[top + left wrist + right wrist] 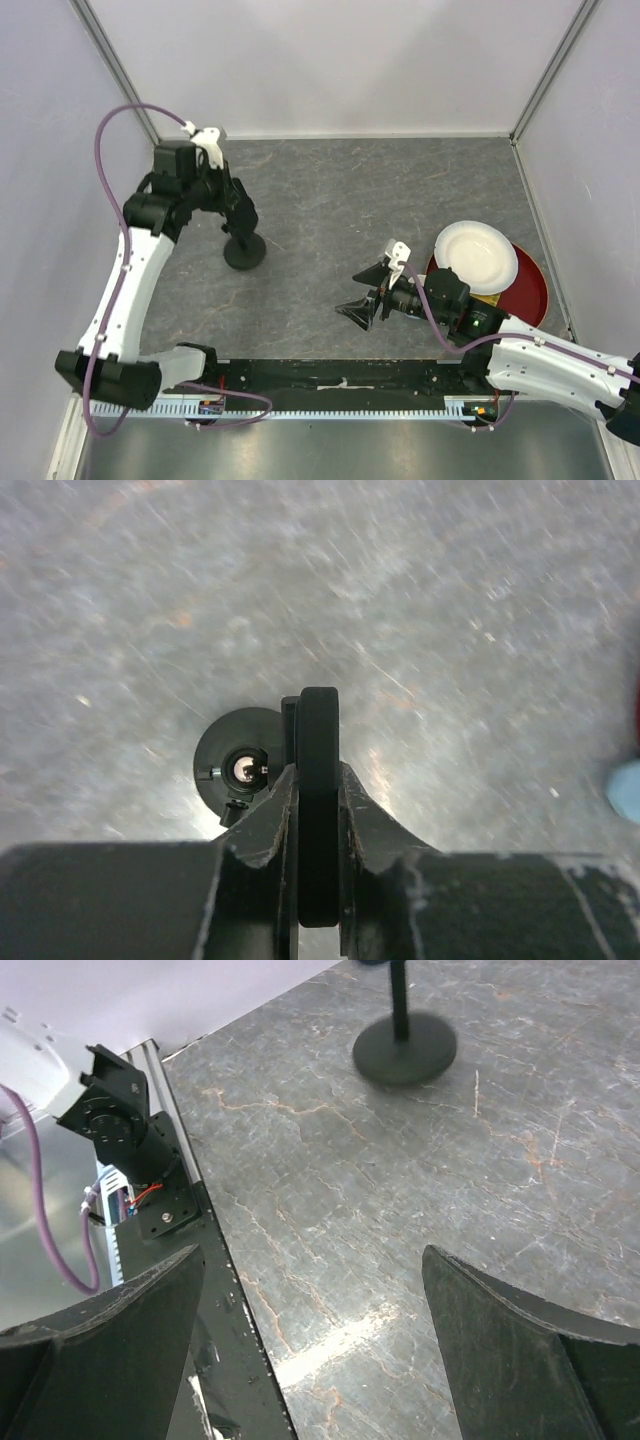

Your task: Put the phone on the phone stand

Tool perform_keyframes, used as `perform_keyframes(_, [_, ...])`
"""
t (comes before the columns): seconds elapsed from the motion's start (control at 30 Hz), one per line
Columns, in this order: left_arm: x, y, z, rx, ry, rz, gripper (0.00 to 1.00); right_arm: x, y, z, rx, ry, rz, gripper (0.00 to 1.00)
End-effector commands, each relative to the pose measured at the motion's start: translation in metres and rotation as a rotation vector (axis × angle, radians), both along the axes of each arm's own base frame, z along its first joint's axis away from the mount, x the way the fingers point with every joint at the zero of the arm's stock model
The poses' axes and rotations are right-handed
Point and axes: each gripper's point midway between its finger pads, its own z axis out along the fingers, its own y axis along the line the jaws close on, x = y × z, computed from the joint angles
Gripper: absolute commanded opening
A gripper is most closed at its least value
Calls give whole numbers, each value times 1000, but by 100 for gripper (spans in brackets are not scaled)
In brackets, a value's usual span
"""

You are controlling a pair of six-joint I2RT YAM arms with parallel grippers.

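Observation:
Next, I let go of the phone with my left gripper on its stand at the table's far corner (185, 178), away from the white plate.
My left gripper (238, 212) is shut on the phone (318, 770), a black slab seen edge-on between the fingers. The phone is on top of the phone stand (245, 250). In the left wrist view the stand's round base and clamp head (238, 768) lie right below, touching the phone's left side in the picture. In the top view the phone itself cannot be told apart from the black fingers. My right gripper (362, 298) is open and empty, well above the table near the front edge. The stand also shows far off in the right wrist view (405, 1048).
A white plate (476, 256) rests on a dark red dish (528, 292) at the right. The black base rail (340, 378) runs along the near edge; the left arm's base (120, 1130) stands on it. A pale blue thing (627, 790) shows at the left wrist view's right edge.

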Motion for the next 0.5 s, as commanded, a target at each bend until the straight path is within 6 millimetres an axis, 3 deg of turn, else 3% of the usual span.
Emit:
perform_keyframes(0.0, [68,46,82,83,-290,44,2,-9,7,23,47,16,57,96])
perform_keyframes(0.07, [91,59,89,92,-295,29,2,-14,9,17,36,43,79,96])
perform_keyframes(0.17, [129,103,94,174,-327,98,2,-20,11,11,31,90,103,96])
perform_keyframes(0.2, [137,113,111,185,-369,115,2,-21,12,9,29,107,109,96])
perform_keyframes(0.23, [152,121,101,183,-342,115,2,-23,12,7,21,118,116,96])
perform_keyframes(0.3, [173,148,126,228,-418,135,2,-24,14,2,-8,140,126,96])
perform_keyframes(0.33, [188,160,116,230,-402,138,2,-24,16,2,-16,138,133,96])
perform_keyframes(0.37, [195,165,129,233,-435,139,2,-23,16,2,-24,133,137,96])
perform_keyframes(0.4, [202,168,129,218,-442,116,2,-22,15,-3,-58,113,141,96])
perform_keyframes(0.43, [217,180,109,206,-403,116,2,-19,16,-3,-76,105,136,96])
perform_keyframes(0.47, [221,185,120,206,-432,116,2,-16,15,-3,-89,98,129,96])
